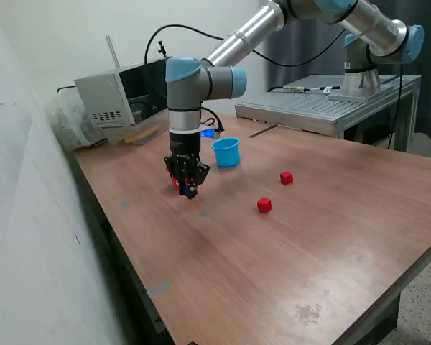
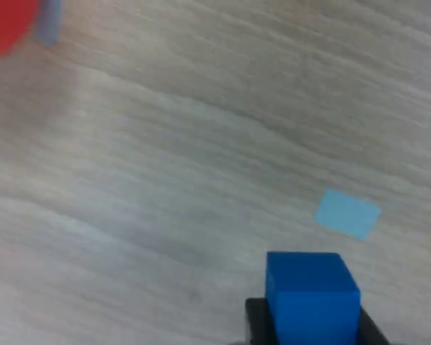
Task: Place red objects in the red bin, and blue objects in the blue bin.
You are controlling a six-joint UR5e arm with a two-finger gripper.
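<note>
My gripper should release the dark blue cube above the light blue cup (image 1: 227, 154), so that it drops inside.
My gripper (image 1: 189, 188) is shut on a dark blue cube (image 2: 312, 291) and holds it just above the wooden table; in the wrist view the cube sits between the dark fingers (image 2: 256, 318). The red cup (image 1: 175, 182) stands right behind the gripper, mostly hidden by it; its rim shows blurred in the wrist view (image 2: 6, 25). The light blue cup (image 1: 226, 152) stands upright, farther back and toward the exterior view's right. Two red cubes (image 1: 286, 177) (image 1: 264, 205) lie on the table to the exterior view's right of the gripper. No second blue cube is in view.
Small pale blue tape patches mark the table (image 2: 347, 213) (image 1: 126, 203). A grey box-like device (image 1: 111, 97) and a metal rack (image 1: 323, 108) stand at the back. A wall runs along the exterior view's left, and the table's front edge (image 1: 388, 302) is near.
</note>
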